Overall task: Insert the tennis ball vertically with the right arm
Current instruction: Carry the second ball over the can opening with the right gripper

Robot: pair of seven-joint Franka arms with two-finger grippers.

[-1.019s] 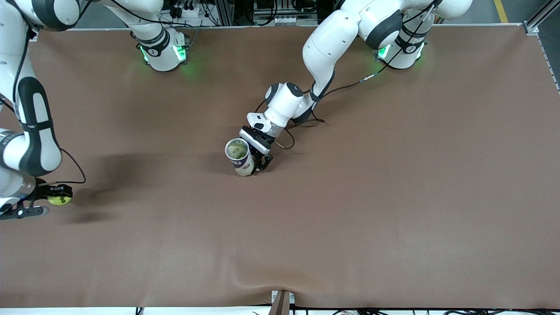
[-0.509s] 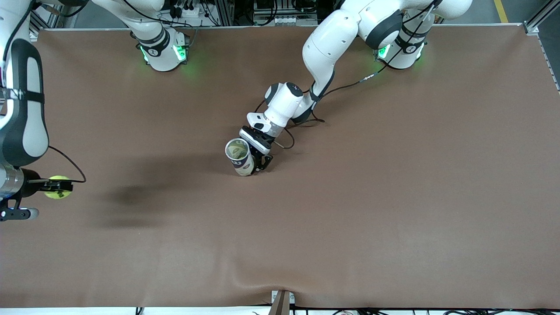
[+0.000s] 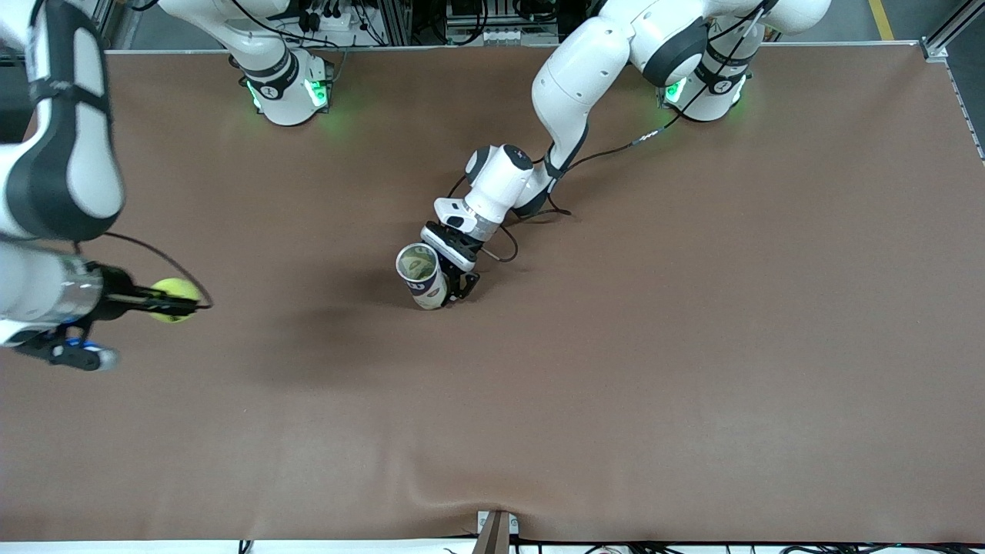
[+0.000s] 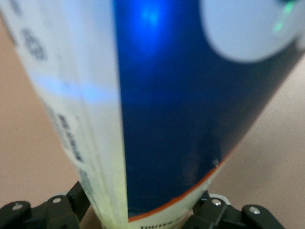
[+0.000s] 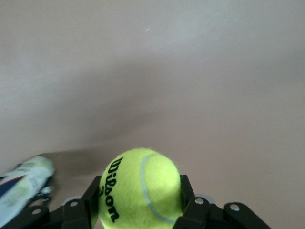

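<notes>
Next, the right gripper releases the tennis ball inside the opening of the white and blue ball can (image 3: 419,268).
My right gripper (image 3: 173,302) is shut on a yellow-green tennis ball (image 3: 175,298) and holds it in the air over the brown table at the right arm's end. In the right wrist view the ball (image 5: 140,190) sits between the black fingers (image 5: 90,200). An open ball can (image 3: 421,275), white and blue, stands upright at the table's middle. My left gripper (image 3: 455,278) is shut on the can's lower part. In the left wrist view the can (image 4: 157,105) fills the picture.
The brown table cover (image 3: 692,346) has a wrinkle at its near edge. A small bracket (image 3: 496,531) sticks up at the near edge's middle. The arm bases (image 3: 288,88) stand along the edge farthest from the front camera.
My right arm has lifted the ball and carried it toward the table's middle and the can. The left arm and the can have not moved.
</notes>
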